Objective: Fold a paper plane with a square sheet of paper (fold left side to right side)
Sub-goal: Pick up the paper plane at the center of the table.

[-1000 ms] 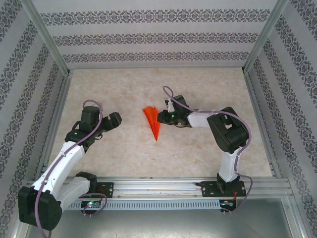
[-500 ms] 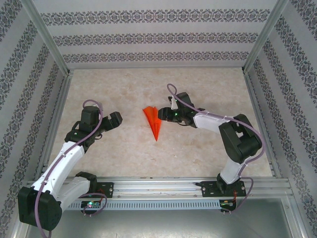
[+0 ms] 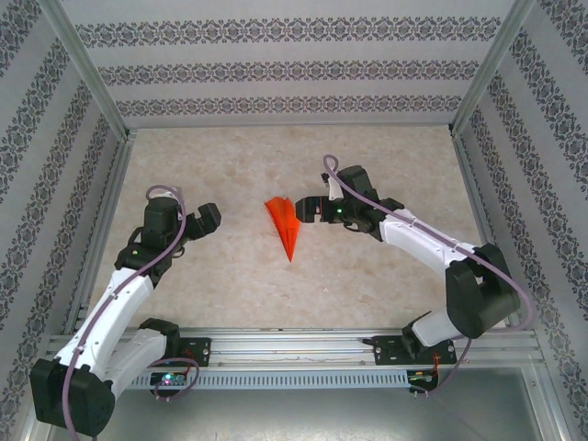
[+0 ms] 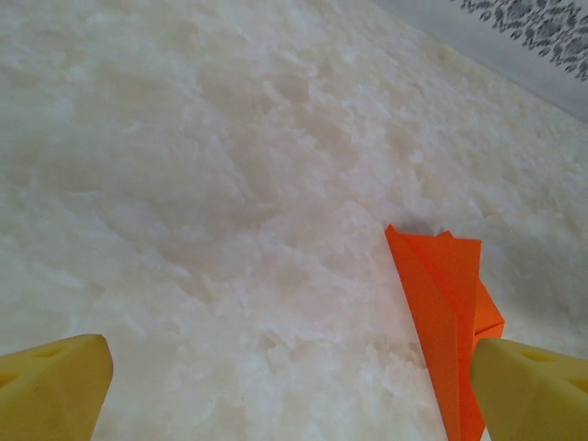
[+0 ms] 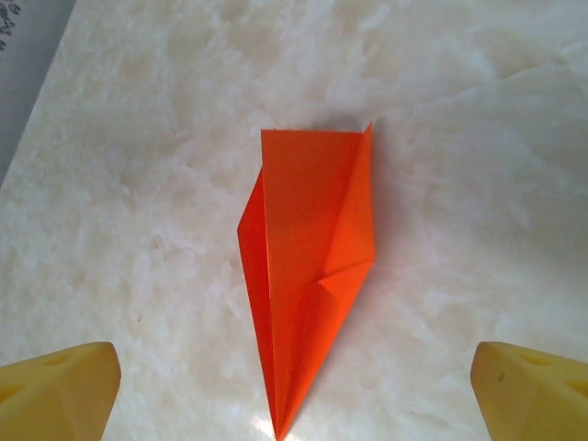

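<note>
The paper plane's centre fold leans over one wing, so the robot's right gripper needs to pinch the fold's narrowing half (image 5: 287, 317) and set it upright with both wings spread.
The square sheet of paper lies folded into a slim orange-red paper plane (image 3: 286, 226) in the middle of the table, sharp tip toward the arms. My right gripper (image 3: 309, 209) hovers open just right of it, touching nothing. From the right wrist the paper plane (image 5: 308, 266) lies flat between and beyond the yellow fingertips (image 5: 57, 390) of the right gripper (image 5: 294, 395). My left gripper (image 3: 209, 219) stands open well to the plane's left. In the left wrist view the paper plane (image 4: 443, 308) lies by the right fingertip (image 4: 533, 390), and the left gripper (image 4: 294, 395) holds nothing.
The pale marbled table (image 3: 367, 276) is walled by patterned panels at the back (image 3: 294, 69) and both sides. A metal rail (image 3: 294, 344) with the arm bases runs along the near edge.
The right gripper has opened and let go of the plane, easing slightly right while its elbow swung out to the right. The left gripper opened a little wider and shifted slightly left.
</note>
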